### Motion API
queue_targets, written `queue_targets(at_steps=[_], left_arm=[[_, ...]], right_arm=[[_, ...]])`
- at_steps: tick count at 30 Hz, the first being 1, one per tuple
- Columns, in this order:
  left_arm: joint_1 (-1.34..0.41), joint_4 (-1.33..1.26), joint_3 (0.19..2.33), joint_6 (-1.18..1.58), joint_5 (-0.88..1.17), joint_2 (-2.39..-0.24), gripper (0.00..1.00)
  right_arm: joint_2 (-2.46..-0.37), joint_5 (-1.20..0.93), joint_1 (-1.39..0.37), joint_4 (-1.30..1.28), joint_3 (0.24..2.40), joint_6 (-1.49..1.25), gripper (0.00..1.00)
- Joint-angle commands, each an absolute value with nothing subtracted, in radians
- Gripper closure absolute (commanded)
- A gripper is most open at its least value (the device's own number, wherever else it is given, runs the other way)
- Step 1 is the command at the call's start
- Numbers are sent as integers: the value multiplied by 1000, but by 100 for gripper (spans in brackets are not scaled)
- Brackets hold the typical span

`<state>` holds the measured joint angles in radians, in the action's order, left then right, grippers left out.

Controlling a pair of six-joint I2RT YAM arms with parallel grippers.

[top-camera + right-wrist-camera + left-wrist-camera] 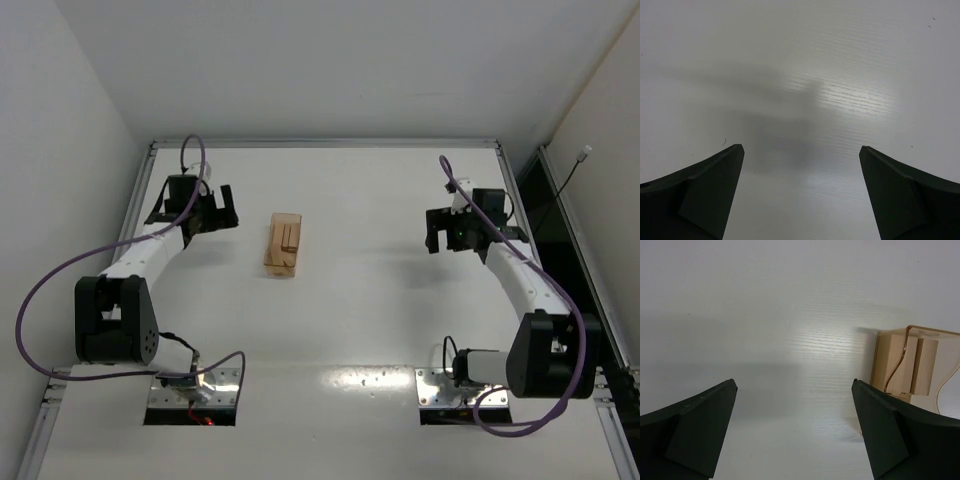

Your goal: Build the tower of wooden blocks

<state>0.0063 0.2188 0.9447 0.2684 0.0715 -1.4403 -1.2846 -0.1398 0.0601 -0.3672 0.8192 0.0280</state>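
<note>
I should close my left gripper on the rim of the amber box's nearest side (269, 238) (894, 371), because a grip there lets it lift the box with the wood blocks.
A translucent amber box (283, 246) lies on the white table between the arms, with light-tan wood blocks (288, 238) inside it. In the left wrist view the box (945, 347) shows at the right edge with the blocks (912, 365) standing in it. My left gripper (222, 211) is open and empty, to the left of the box; its fingers (705, 420) frame bare table. My right gripper (437, 232) is open and empty, far to the right of the box; its fingers (905, 192) show only table. No tower is in view.
The white table (360, 330) has a raised metal rim along the back (320, 143) and sides. White walls stand behind and to the left. A dark gap (555, 215) runs along the right edge. Purple cables loop from both arms.
</note>
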Motion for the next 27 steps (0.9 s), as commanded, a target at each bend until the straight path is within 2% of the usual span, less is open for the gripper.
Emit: queue_targets(at_steps=[1,3,8,12,16,22,27], left_arm=[[26,193,956,282,48,-1440,0],[37,213,956,273,37,-1440,0],[74,235,976,262,37,-1440,0],[83,256,985,241,133,-1440,0],[-18,256,1005,207,202,-1440,0],[-225,278,1068,196,152,-1508,0],[-299,301,1124,228,104,-1615,20]], right_arm=[[-1316,-152,20,-325,860,-14,3],[-1344,-152,-9,-337,902,-38,7],[-1478,-121,-175,-389,1054,-84,8],[-1643,-84,-288,-426,1192,-94,8],[-1696,-51,-347,-426,1223,-103,8],[-1709,-61,-370,-426,1223,-114,8],[-1738,-23,-403,-445,1264,-104,8]])
